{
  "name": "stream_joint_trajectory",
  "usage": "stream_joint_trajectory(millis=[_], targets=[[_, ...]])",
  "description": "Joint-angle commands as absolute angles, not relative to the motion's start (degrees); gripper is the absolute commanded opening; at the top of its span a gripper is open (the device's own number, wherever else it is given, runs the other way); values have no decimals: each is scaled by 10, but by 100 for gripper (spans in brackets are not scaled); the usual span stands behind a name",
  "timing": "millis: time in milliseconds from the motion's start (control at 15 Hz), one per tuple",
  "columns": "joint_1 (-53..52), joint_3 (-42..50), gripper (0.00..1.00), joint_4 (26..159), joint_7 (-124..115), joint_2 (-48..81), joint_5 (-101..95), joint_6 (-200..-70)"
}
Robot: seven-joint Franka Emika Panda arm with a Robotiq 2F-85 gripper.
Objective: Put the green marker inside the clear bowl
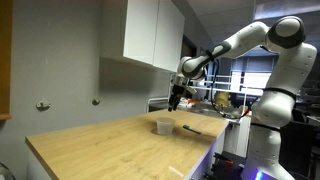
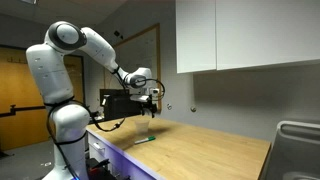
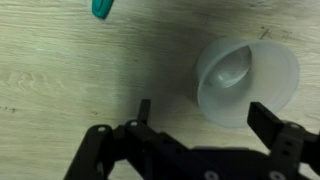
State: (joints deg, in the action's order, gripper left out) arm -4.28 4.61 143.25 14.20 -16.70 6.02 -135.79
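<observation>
The green marker (image 1: 187, 128) (image 3: 102, 7) is beside the clear bowl. My gripper goes to it next and closes around its middle.
The clear bowl (image 1: 163, 125) stands upright and empty on the wooden table; in the wrist view it (image 3: 247, 80) lies just ahead of my right finger. The green marker (image 1: 192, 128) lies flat on the table beside the bowl. It also shows in an exterior view (image 2: 145, 140), and only its teal-green end (image 3: 102, 8) shows at the top edge of the wrist view. My gripper (image 1: 177, 98) hangs above the table, over and slightly beside the bowl. It (image 3: 205, 115) is open and empty.
The wooden table (image 1: 110, 145) has its front edges near the robot base. White wall cabinets (image 1: 152, 35) hang above the far side. Two wall hooks (image 1: 42, 105) sit on the grey wall. A metal frame (image 2: 298, 140) stands at the table's end.
</observation>
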Motion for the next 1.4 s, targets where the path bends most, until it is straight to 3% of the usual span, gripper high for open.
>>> stream_joint_trajectory(millis=[0, 1333], targets=[[-37, 40, 100, 1431, 143, -167, 62, -1357], [6, 74, 100, 1440, 152, -134, 73, -1353]])
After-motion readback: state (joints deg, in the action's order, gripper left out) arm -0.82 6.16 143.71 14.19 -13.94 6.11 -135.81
